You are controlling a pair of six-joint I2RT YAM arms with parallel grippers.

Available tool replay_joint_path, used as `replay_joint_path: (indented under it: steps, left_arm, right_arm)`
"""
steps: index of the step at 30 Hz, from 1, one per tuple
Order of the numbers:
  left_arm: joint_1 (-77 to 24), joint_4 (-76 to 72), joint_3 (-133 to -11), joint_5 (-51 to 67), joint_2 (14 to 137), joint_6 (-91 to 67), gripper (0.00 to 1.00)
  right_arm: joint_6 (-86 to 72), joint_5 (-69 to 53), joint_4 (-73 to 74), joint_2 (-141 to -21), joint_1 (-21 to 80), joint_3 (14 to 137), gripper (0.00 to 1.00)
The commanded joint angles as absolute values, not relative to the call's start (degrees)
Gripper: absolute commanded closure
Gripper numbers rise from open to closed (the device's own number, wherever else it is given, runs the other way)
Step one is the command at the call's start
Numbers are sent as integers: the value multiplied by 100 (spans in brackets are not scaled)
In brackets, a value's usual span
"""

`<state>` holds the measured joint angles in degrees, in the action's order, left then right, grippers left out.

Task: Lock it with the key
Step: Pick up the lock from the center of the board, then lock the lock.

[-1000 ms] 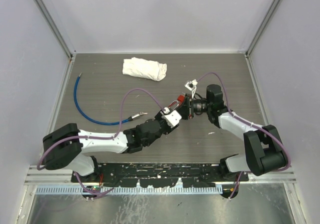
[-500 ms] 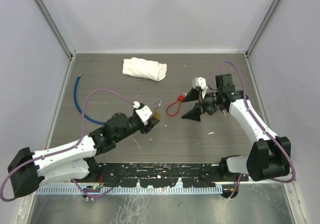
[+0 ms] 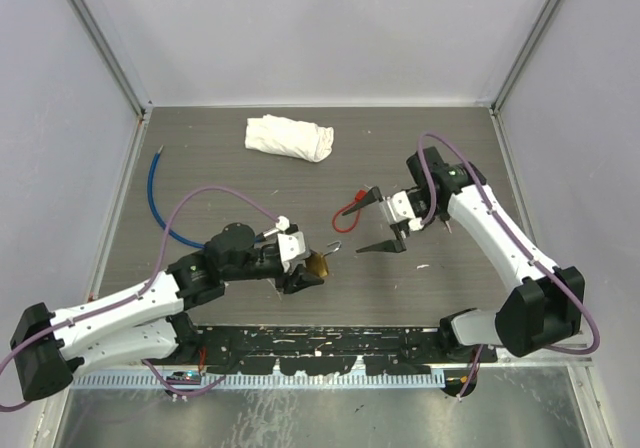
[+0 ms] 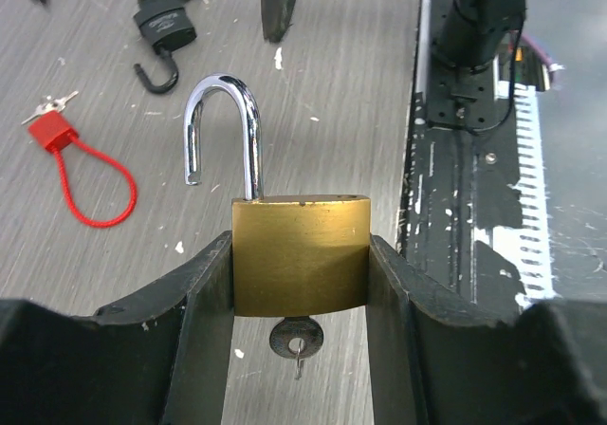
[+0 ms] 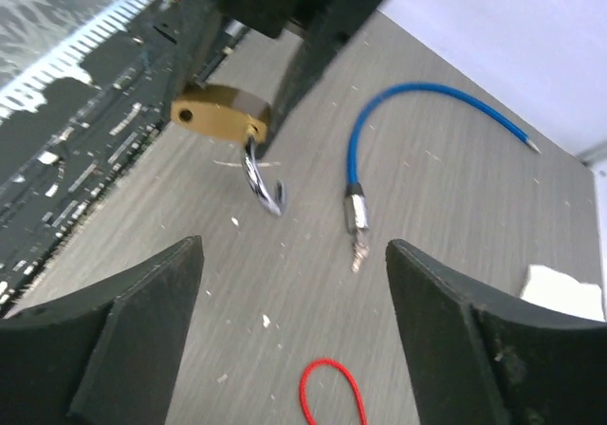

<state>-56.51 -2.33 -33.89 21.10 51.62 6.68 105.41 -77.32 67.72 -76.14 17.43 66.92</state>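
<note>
The brass padlock is held by its narrow ends in my left gripper, so my right gripper will hold the padlock's shackle while my left gripper takes the padlock body's flat sides (image 4: pixel 301 259).
A brass padlock (image 4: pixel 299 254) with its shackle (image 4: pixel 223 131) swung open is clamped between the fingers of my left gripper (image 4: pixel 301 249). A small key (image 4: pixel 296 338) sits in the lock's underside. In the top view the left gripper (image 3: pixel 312 266) holds the lock (image 3: pixel 320 264) near the table's front edge. My right gripper (image 3: pixel 370 221) is wide open and empty, just right of the lock, above a red cord (image 3: pixel 350 208). In the right wrist view its gripper (image 5: pixel 294 254) faces the brass lock (image 5: pixel 220 112).
A black padlock with keys (image 4: pixel 166 27) and a red tag with a cord loop (image 4: pixel 90 174) lie on the table beyond the brass lock. A blue cable (image 3: pixel 160 208) lies at the left. A white cloth (image 3: pixel 290 136) lies at the back. A black rail (image 3: pixel 330 343) runs along the front edge.
The two grippers met at the centre, then parted. My left gripper has drawn the brass padlock back toward the front edge. My right gripper has opened and risen over the red cord.
</note>
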Motion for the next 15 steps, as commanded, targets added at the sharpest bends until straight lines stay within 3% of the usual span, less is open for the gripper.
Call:
replay_joint_path:
  steps: [1, 8, 15]
  left_arm:
    - [-5629, -667, -3949, 2741, 5286, 589, 100]
    - [-5627, -703, -4167, 3025, 5596, 564, 100]
    - [-5629, -822, -4196, 3020, 5699, 537, 100]
  right_arm:
    - [10979, -7707, 7341, -7681, 2233, 6952, 23]
    - [9980, -7284, 6459, -7502, 2515, 6706, 39]
    - [9698, -7127, 6284, -7382, 2762, 6586, 68]
